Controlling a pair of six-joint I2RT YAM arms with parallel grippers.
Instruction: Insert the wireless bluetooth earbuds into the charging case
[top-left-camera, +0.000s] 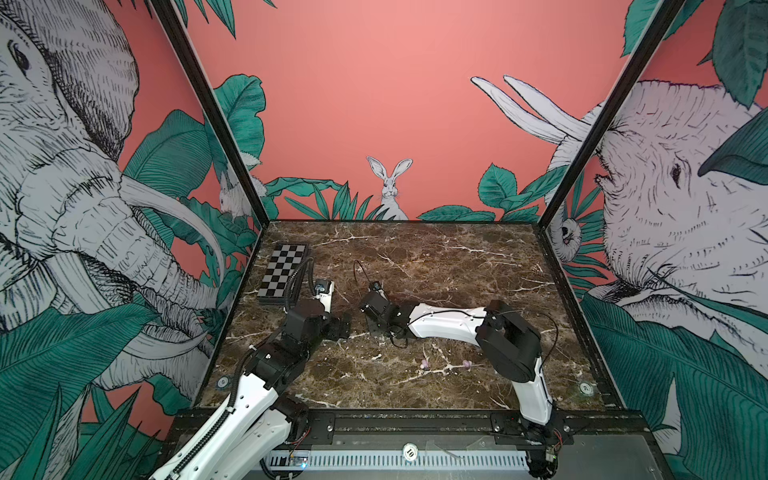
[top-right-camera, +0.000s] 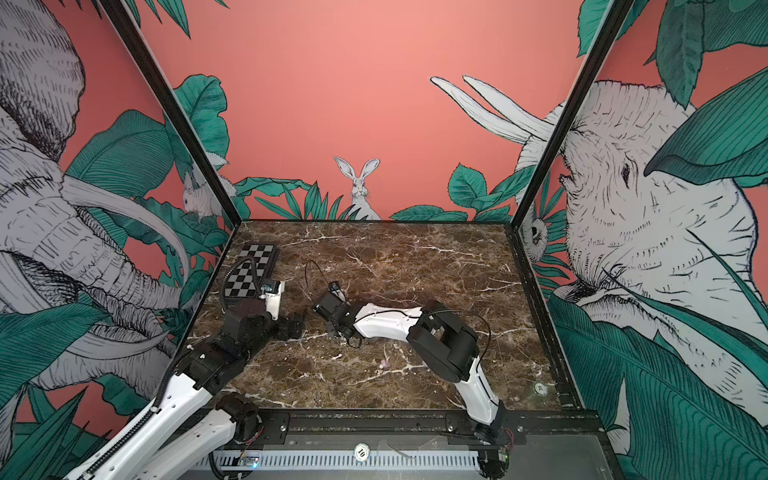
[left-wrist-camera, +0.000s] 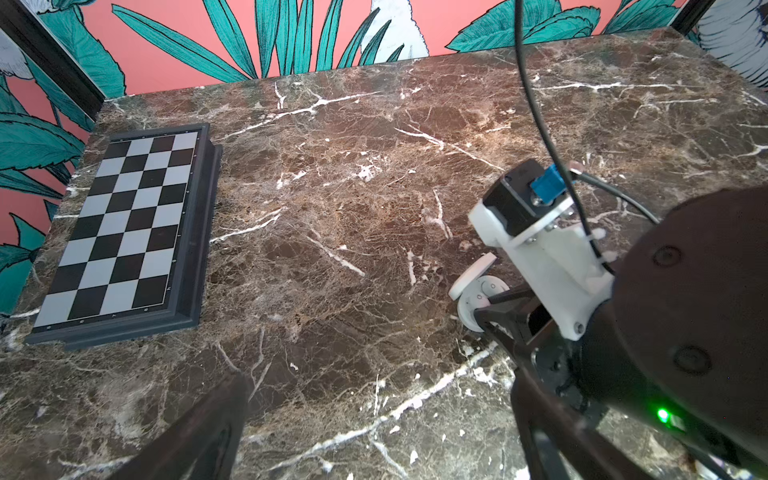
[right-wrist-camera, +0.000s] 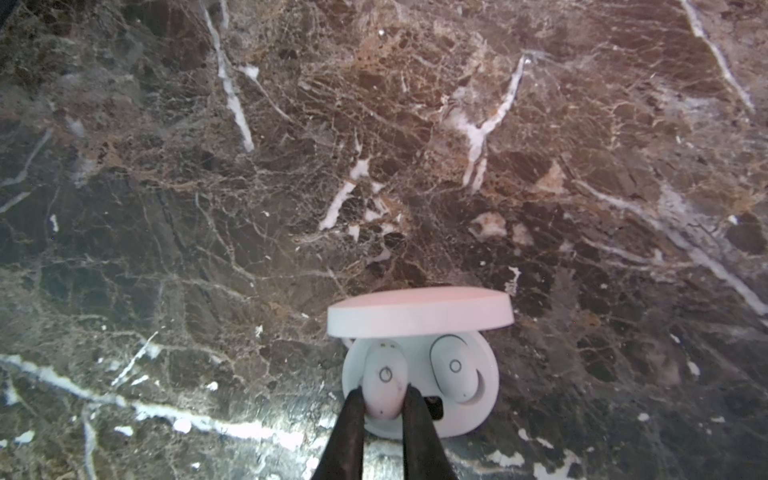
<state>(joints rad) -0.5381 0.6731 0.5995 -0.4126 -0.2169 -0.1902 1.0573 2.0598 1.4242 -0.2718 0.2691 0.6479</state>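
Observation:
Next, my right gripper lets go of the white earbud where it is held tilted over its socket, backs away and takes hold again of the earbud's near end (right-wrist-camera: 383, 406).
A white charging case (right-wrist-camera: 486, 415) lies on the marble with its lid (right-wrist-camera: 419, 311) raised. One white earbud (right-wrist-camera: 455, 368) sits in its socket. My right gripper (right-wrist-camera: 384, 392) is shut on a second white earbud (right-wrist-camera: 384, 372), which stands over the other socket, tilted. From the left wrist view the case (left-wrist-camera: 469, 309) shows just beyond the right gripper's fingers (left-wrist-camera: 503, 305). Two lilac earbuds (top-left-camera: 424, 364) (top-left-camera: 466, 365) lie loose near the table's front; one (top-right-camera: 383, 364) also shows in a top view. My left gripper (left-wrist-camera: 378, 386) (top-left-camera: 343, 324) hovers open and empty to the left of the case.
A folded chessboard (top-left-camera: 282, 272) (left-wrist-camera: 124, 232) lies at the back left of the table. The right arm's elbow (top-left-camera: 507, 340) stretches low across the right middle. Black frame posts and patterned walls close in three sides.

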